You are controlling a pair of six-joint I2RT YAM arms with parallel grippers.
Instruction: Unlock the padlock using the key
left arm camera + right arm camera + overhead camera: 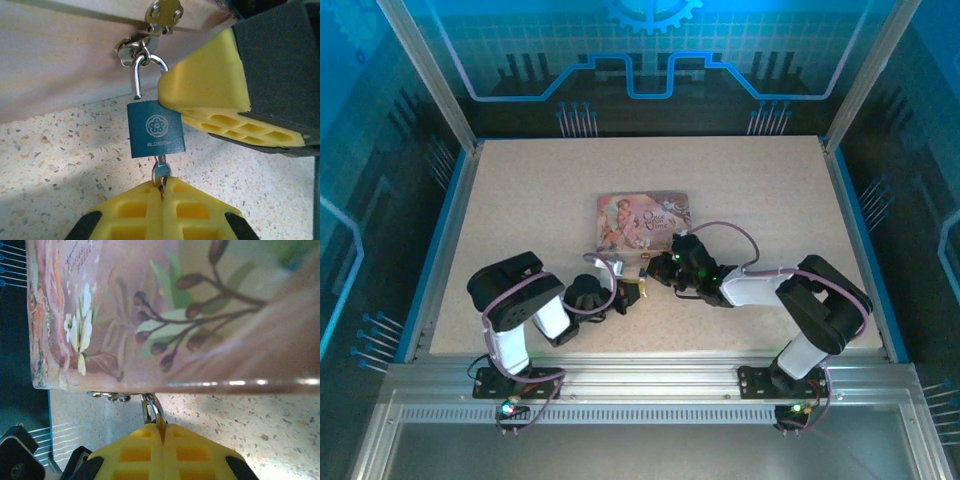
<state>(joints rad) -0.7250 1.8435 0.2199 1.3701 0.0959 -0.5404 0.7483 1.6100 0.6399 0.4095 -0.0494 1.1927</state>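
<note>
The right gripper pinches the foot of the open shackle, so it should take the padlock's body (156, 129) before the left gripper leaves the key to steady the tin.
The padlock (156, 129), a small blue body with a silvery shackle (142, 70), hangs from the hasp of the pink tin (165, 315). The key (161, 172) is in the bottom of the padlock, and only its head shows. My left gripper (162, 184) is shut on that key head. My right gripper (162, 429) is shut on the padlock at the foot of the shackle (152, 409), right under the tin's edge. One of its yellow fingers (210, 95) lies against the padlock's top right corner. From above, both grippers (632, 292) (656, 270) meet just in front of the tin (642, 220).
The tin lies in the middle of the speckled table (520, 200), close against both grippers. Blue walls and metal posts (430, 75) ring the table. The tin's clasp fittings (162, 15) sit just above the shackle.
</note>
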